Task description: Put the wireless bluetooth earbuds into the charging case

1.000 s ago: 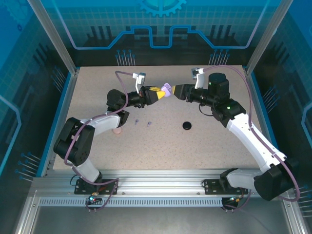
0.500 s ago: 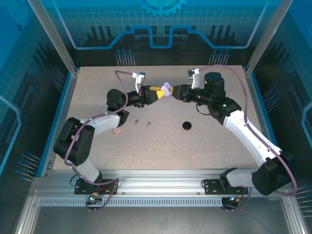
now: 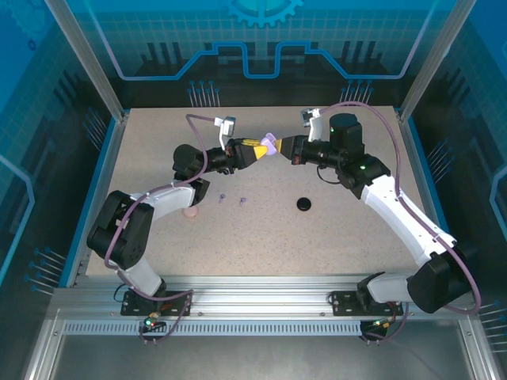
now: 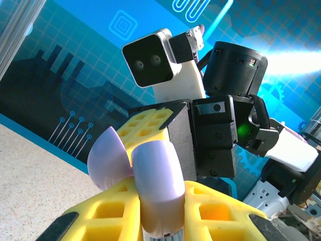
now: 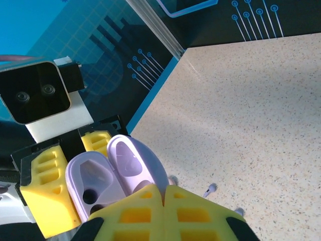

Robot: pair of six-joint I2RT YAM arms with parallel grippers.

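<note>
The case's sockets face my right gripper, so that gripper should hold the case's lid while my left gripper opens and takes the case's base [image 4: 159, 181] with the sockets up.
My left gripper [image 3: 257, 150] holds a lavender charging case [image 3: 270, 145] above the back middle of the table, shut on its base [image 4: 158, 188] between yellow fingers. The lid [image 4: 107, 158] stands hinged open. In the right wrist view the base [image 5: 93, 183] shows empty sockets beside the open lid [image 5: 134, 161]. My right gripper [image 3: 286, 148] meets the case from the right; its fingers [image 5: 193, 213] are shut together, tips at the lid's edge. Two lavender earbuds [image 3: 223, 197] [image 3: 242, 199] lie on the table below, also small in the right wrist view [image 5: 209, 190].
A round black case [image 3: 304, 203] lies right of the earbuds. A pale pink case [image 3: 190, 212] peeks out under my left forearm. Blue frame walls [image 3: 103, 170] edge the speckled table [image 3: 341, 229]; both arms reach toward its back middle.
My right gripper has moved left up to the held case and its fingers have shut. The left gripper and the case have stayed put.
</note>
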